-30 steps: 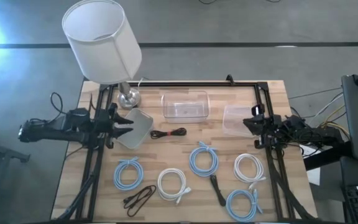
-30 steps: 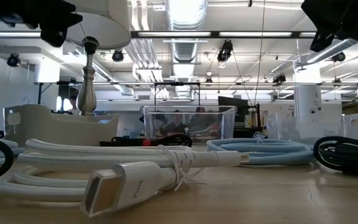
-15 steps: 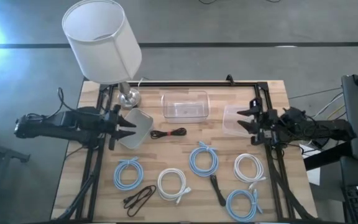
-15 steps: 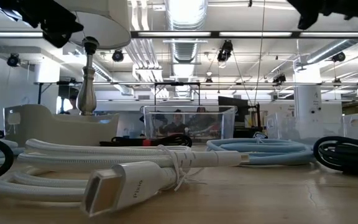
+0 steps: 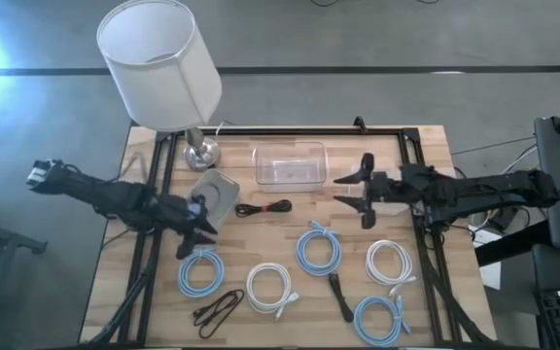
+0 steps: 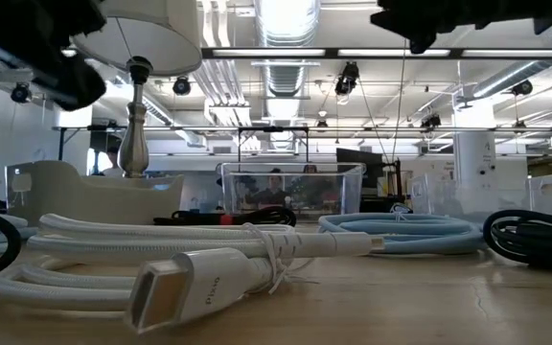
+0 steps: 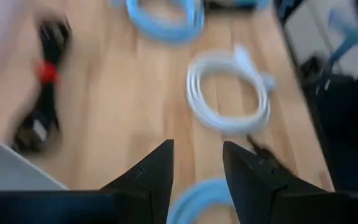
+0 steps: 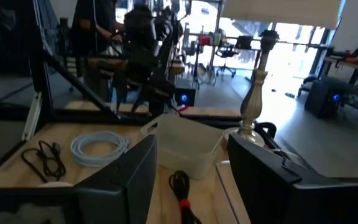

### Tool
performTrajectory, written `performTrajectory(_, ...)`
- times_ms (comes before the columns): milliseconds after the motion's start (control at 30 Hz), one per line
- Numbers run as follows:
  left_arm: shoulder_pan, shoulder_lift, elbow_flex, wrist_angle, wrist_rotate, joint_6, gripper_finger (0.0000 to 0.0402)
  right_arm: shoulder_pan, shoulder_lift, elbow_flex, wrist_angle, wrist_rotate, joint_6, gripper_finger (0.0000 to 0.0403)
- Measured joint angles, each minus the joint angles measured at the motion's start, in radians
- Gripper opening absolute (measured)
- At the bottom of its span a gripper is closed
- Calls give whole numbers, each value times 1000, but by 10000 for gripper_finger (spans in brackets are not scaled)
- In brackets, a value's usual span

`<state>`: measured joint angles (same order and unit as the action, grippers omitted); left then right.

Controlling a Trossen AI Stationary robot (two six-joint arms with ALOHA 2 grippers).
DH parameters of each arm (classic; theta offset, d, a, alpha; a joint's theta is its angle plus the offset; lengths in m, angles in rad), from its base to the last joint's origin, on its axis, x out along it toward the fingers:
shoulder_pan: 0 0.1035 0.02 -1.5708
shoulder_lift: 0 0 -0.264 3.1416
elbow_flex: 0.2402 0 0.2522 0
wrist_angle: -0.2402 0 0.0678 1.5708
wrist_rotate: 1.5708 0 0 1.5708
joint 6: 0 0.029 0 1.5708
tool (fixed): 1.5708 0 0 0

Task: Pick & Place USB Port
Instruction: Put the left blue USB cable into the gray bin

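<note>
I need to next move my left gripper to the light blue coil closest to the grey bin and close it on the coil's side point(image 5: 190, 260) next to its plugs.
Several coiled cables lie flat on the wooden table: light blue ones point(image 5: 200, 270) point(image 5: 317, 250), white ones point(image 5: 268, 289) point(image 5: 389, 261), and a black one with a red tie point(image 5: 263, 208). The white cable's plug point(image 6: 175, 287) lies close to the low camera. My left gripper point(image 5: 194, 233) hovers open near the grey bin's front corner, just above the left light blue coil; its fingers point(image 7: 197, 168) hold nothing. My right gripper point(image 5: 353, 190) hangs open over the table right of the clear box point(image 5: 290, 163), with nothing between its fingers point(image 8: 191, 180).
A lamp point(image 5: 158, 63) stands at the far left, its base point(image 5: 200, 151) beside the grey bin point(image 5: 220, 194). A clear bin point(image 5: 366, 187) stands partly under my right arm. More cables, black point(image 5: 218, 308) point(image 5: 338, 295) and blue point(image 5: 377, 318), lie near the front edge.
My right gripper has opened and gone from the table's right edge toward the middle. My left gripper has reached out from the left edge toward the right and the near edge, to above the left blue coil. No cable has moved.
</note>
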<state>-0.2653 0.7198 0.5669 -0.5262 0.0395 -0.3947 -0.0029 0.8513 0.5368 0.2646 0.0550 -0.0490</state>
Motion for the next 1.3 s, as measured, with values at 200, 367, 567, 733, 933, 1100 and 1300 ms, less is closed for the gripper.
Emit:
performTrajectory(200,-130,92,3,-52,0,-205,142,0,109,38,1,0,-11,194)
performTrajectory(367,-205,156,2,-147,-3,-402,141,0,163,54,0,0,-15,194)
performTrajectory(567,-271,225,3,-233,3,-616,122,0,201,69,1,0,-15,194)
performTrajectory(733,-300,274,2,-300,25,-821,115,0,211,69,1,0,-16,194)
performTrajectory(933,-303,342,2,-338,23,-898,130,0,214,69,1,0,-37,194)
performTrajectory(1100,-303,391,2,-303,30,-917,152,0,213,68,1,0,-37,194)
performTrajectory(1300,-304,461,2,-291,30,-918,166,0,213,68,1,0,-37,194)
